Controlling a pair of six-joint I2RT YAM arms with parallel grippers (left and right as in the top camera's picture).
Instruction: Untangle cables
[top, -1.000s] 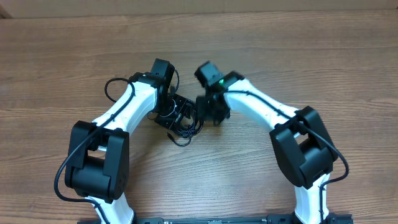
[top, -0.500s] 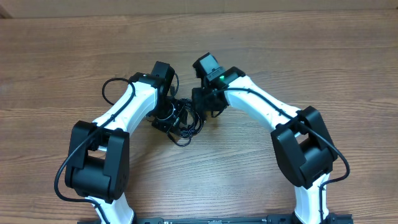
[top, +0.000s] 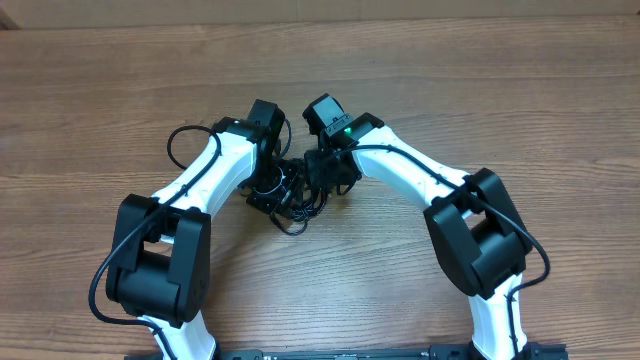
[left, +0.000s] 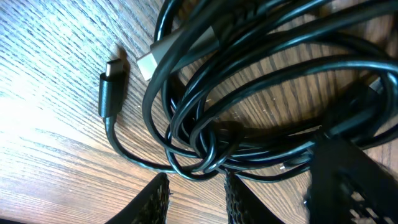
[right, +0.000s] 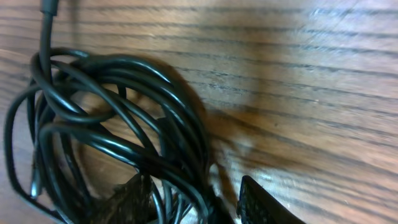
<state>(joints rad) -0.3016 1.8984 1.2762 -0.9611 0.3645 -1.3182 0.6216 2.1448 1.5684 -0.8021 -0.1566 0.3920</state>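
I see wood in the gap of my left gripper and the nearest cable loop beyond its fingers, so I need to reach deeper and close on the crossing parts of the cables (left: 206, 148).
The cables (top: 298, 206) lie as one black tangle on the wooden table, between my two grippers. In the left wrist view the looped cables (left: 249, 93) fill the frame, with a black plug (left: 112, 87) and a silver-tipped plug (left: 152, 59) at the left. My left gripper (left: 196, 182) stands open; bare wood shows between its fingers, and the nearest loop crosses just beyond their tips. My right gripper (right: 194, 185) is open over the tangle's right edge, and several cable strands (right: 180, 162) run between its fingers. From above, the left gripper (top: 272, 188) and right gripper (top: 325, 178) nearly meet.
The wooden table (top: 480, 90) stretches out on all sides of the tangle. The left arm's own thick black wire (top: 178, 140) loops out to the left of its wrist. Both white arms reach in from the near edge.
My right arm has moved left, and its gripper now sits over the tangle's right edge with the jaws a little wider. The left gripper has stayed put.
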